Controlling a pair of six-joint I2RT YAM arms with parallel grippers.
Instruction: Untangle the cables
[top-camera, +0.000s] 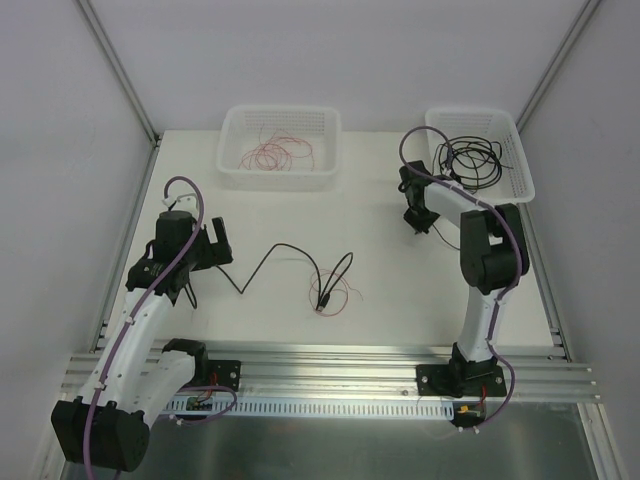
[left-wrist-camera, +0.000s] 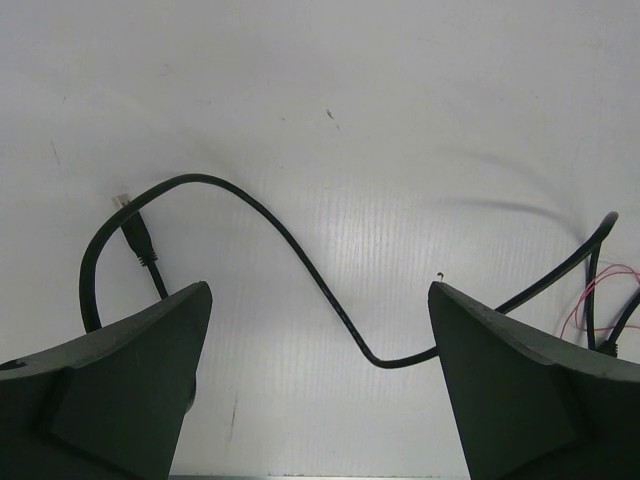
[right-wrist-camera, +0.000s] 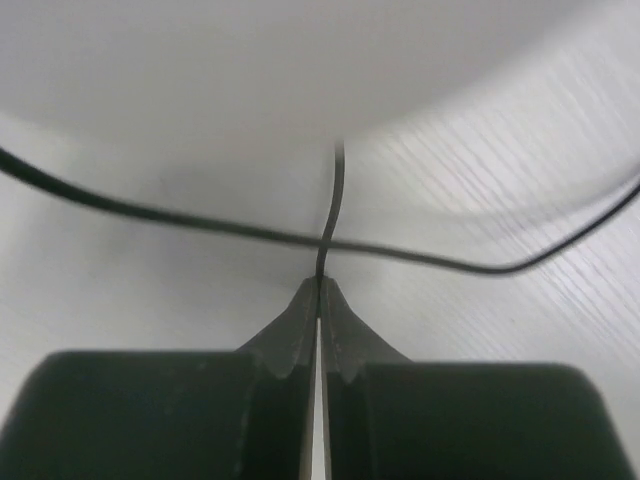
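Observation:
The left gripper needs to next move to the small loop (top-camera: 335, 270) (left-wrist-camera: 626, 313) of the black cable beside the plug in the red-pink wire and close there.
A black cable (top-camera: 280, 248) lies in loose bends mid-table, one end plug by a fine red-pink wire (top-camera: 340, 297), the other at the left. My left gripper (top-camera: 216, 246) is open and empty at the cable's left end. In the left wrist view the cable (left-wrist-camera: 300, 265) runs across the table between the spread fingertips (left-wrist-camera: 190, 305), with a plug (left-wrist-camera: 128, 208) at the left and the red-pink wire (left-wrist-camera: 590, 300) at the right. My right gripper (top-camera: 420, 224) is shut near the right basket. In the right wrist view it (right-wrist-camera: 320, 282) pinches a thin black cable (right-wrist-camera: 336, 195), and another strand (right-wrist-camera: 150, 212) crosses behind.
A white basket (top-camera: 232, 172) at the back left holds coiled red-pink wires (top-camera: 275, 155). A white basket (top-camera: 520, 175) at the back right holds coiled black cables (top-camera: 472, 160). Aluminium rails (top-camera: 330, 375) run along the near edge. Grey walls close the sides.

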